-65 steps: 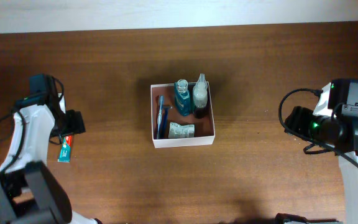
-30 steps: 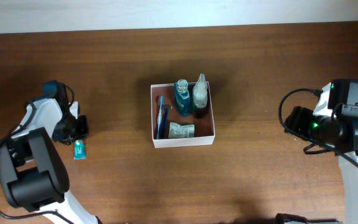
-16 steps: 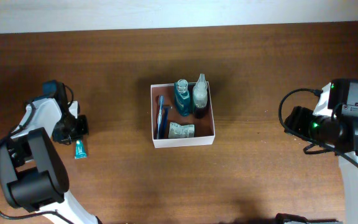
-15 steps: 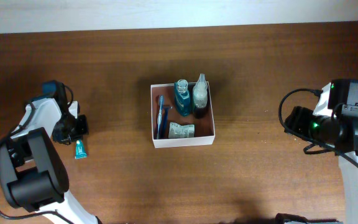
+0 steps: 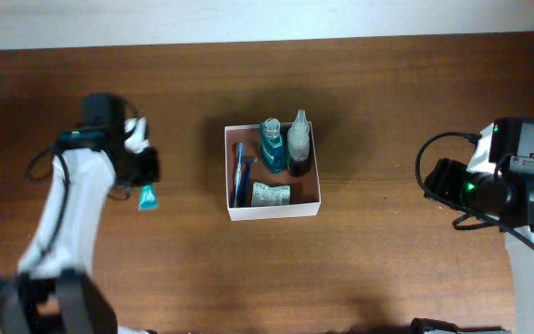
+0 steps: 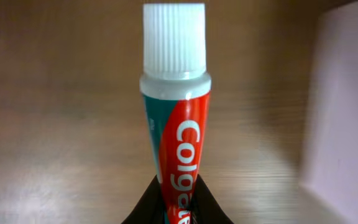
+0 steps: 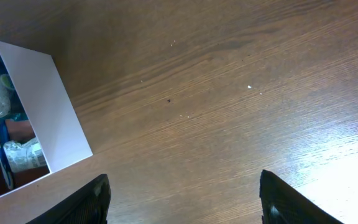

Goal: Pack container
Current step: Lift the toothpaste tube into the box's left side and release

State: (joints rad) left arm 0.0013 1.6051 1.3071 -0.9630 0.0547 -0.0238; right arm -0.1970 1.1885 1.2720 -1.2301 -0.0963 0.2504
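Observation:
Next, my left gripper releases the teal Colgate toothpaste tube in the container (image 5: 251,175), between the blue toothbrush and the blue bottle.
A small toothpaste tube (image 6: 178,149), red and teal with a white ribbed cap, is pinched at its lower end by my left gripper (image 6: 179,202), which is shut on it. From overhead the tube (image 5: 147,197) hangs from the left gripper (image 5: 146,178) over the wood, left of the container (image 5: 274,211). The container is a square white-walled box with a reddish-brown inside; its white wall (image 6: 347,124) shows at the right of the left wrist view. My right gripper (image 7: 191,205) stands open over bare wood, far right of the container (image 7: 55,106).
Inside the container are a blue bottle (image 5: 270,148), a clear bottle with a dark base (image 5: 298,141), a blue toothbrush (image 5: 241,172) and a crumpled pale tube (image 5: 271,195). The right arm (image 5: 517,186) sits at the table's right edge.
My left gripper has shut on the toothpaste tube, lifted it off the table and carried it right, closer to the container. The right arm has not moved.

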